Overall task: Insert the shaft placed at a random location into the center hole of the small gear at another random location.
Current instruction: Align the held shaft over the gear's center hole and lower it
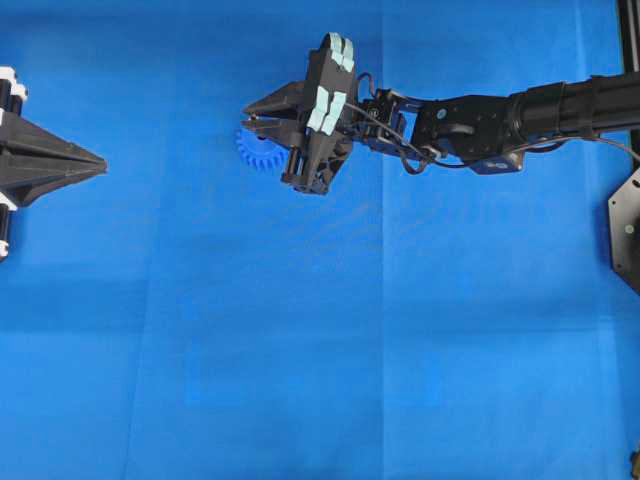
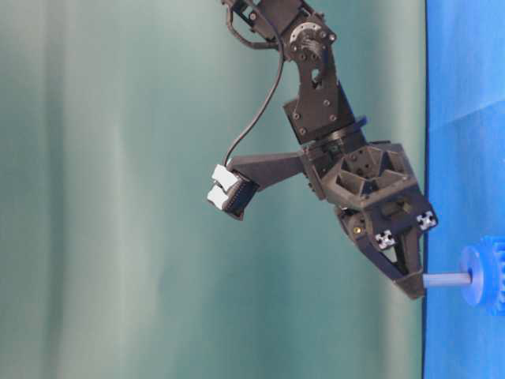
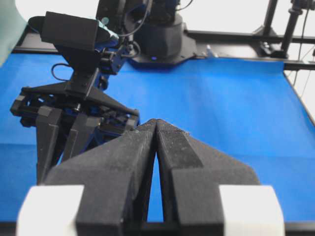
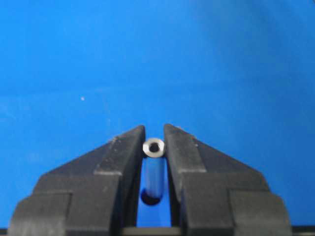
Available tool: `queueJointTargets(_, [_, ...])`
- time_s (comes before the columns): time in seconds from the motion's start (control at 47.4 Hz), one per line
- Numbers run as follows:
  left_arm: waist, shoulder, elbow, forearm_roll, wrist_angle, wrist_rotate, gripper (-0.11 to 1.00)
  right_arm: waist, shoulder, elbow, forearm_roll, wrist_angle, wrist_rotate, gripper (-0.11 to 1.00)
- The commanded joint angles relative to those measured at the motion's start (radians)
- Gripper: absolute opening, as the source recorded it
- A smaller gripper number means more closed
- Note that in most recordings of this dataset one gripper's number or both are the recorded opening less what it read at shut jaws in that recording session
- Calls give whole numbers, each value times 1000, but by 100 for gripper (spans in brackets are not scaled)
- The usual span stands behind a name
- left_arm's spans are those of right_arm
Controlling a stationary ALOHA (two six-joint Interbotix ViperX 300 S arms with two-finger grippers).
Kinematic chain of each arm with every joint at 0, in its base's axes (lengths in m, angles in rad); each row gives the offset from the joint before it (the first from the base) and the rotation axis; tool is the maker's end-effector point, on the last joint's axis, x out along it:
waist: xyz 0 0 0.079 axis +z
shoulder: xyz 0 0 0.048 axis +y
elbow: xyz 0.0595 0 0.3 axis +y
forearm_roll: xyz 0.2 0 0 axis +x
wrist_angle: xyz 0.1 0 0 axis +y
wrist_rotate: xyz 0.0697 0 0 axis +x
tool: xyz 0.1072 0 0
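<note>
The silvery shaft will stand in the small blue gear's center hole (image 1: 264,142) (image 4: 151,197), inside the raised middle part of the gear, as my right gripper lets go of it there.
The small blue gear (image 1: 256,152) lies flat on the blue cloth at upper middle, partly under my right gripper (image 1: 247,116). In the table-level view the silvery shaft (image 2: 447,279) stands with one end at the gear's raised hub (image 2: 472,286) and the other end between the tips of my right gripper (image 2: 412,286). The right wrist view looks down the shaft (image 4: 153,147), pinched between both fingers, its lower end at the dark center hole (image 4: 151,197). My left gripper (image 1: 98,162) sits shut and empty at the far left; it also shows in the left wrist view (image 3: 156,123).
My right arm (image 1: 480,125) stretches in from the right edge across the upper middle. A black frame part (image 1: 626,230) stands at the right edge. The blue cloth (image 1: 320,350) covers the table. The left wrist view shows the right arm's gripper body (image 3: 74,123) ahead on the left.
</note>
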Motion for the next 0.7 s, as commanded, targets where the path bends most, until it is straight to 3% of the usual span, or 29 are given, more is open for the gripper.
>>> queueJointTargets(0.0, [0,5,-11,2,-11,0,0,-2,-55,-3,-2,-6,-3,3])
queueJointTargets(0.675, [0,5,-11,2,-12,0,0,8,-91,3,-11,-26,-5,3])
